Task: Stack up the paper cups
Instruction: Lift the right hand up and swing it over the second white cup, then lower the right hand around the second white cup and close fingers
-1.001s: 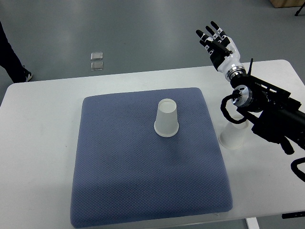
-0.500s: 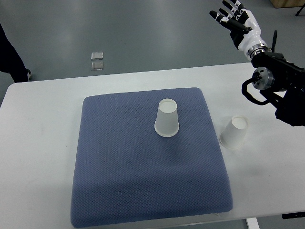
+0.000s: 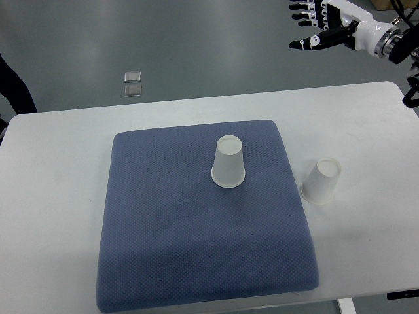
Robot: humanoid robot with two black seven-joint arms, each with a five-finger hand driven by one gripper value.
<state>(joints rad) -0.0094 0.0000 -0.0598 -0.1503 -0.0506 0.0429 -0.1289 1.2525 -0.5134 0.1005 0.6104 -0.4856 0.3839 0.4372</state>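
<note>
Next, I close my right gripper around the upper part of the white paper cup (image 3: 327,174), which stands on the white table beside the blue mat.
One white paper cup (image 3: 229,162) stands upside down near the middle of the blue mat (image 3: 196,222). A second white paper cup (image 3: 322,181) stands upside down on the white table, just right of the mat. My right hand (image 3: 321,23) is at the top right corner of the picture, beyond the table's far edge, far from both cups. Its fingers are spread and hold nothing. The left arm does not show.
The white table (image 3: 52,196) carries the mat. Two small clear square things (image 3: 133,83) lie on the grey floor beyond the table. A person's dark trouser leg (image 3: 13,82) shows at the left edge.
My right arm has drawn back up and to the right, off the table, uncovering the cup right of the mat. Both cups stay in place.
</note>
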